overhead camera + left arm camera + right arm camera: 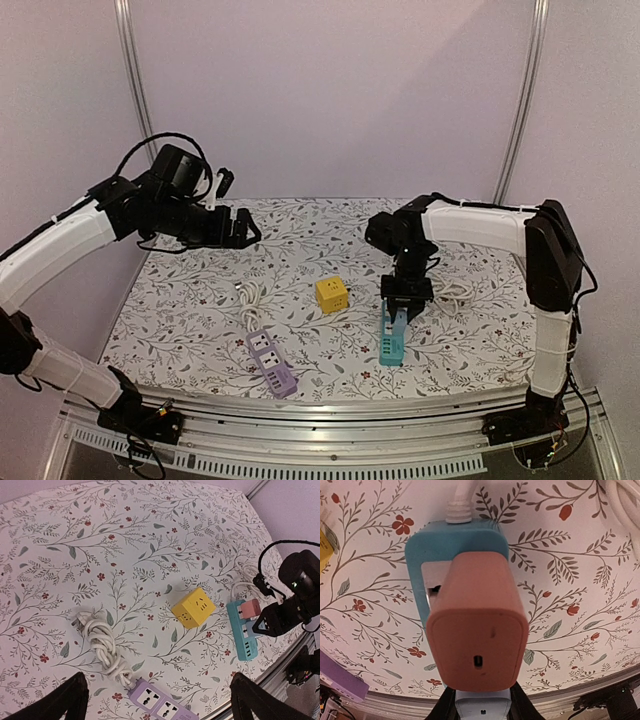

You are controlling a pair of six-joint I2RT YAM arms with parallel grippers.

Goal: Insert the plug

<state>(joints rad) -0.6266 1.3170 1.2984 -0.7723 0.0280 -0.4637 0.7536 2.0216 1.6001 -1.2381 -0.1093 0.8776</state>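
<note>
The plug has the teal strip under it. Next, my right gripper will let go of the plug farther outward on the table [416, 263], after pushing the strip along with it.
A pink plug [477, 625] stands on the teal power strip [455, 537], over the socket nearest its cord end. I cannot tell how deep it sits. It also shows in the left wrist view [248, 609] but is hidden behind my right gripper in the top view [398, 318]. My right gripper [405, 298] points down over the teal strip [391, 342]. Its fingers [445, 706] are close together at the plug's lower edge and are shut on a second, pale blue plug. My left gripper [240, 228] is open and empty, raised at the back left, with its fingers [60, 702] wide apart.
A yellow cube socket [332, 293] sits mid-table. A purple power strip [272, 362] lies near the front edge with its coiled white cable [248, 300] behind it. The teal strip's white cable [458, 290] loops to the right. A metal rail [330, 415] runs along the front.
</note>
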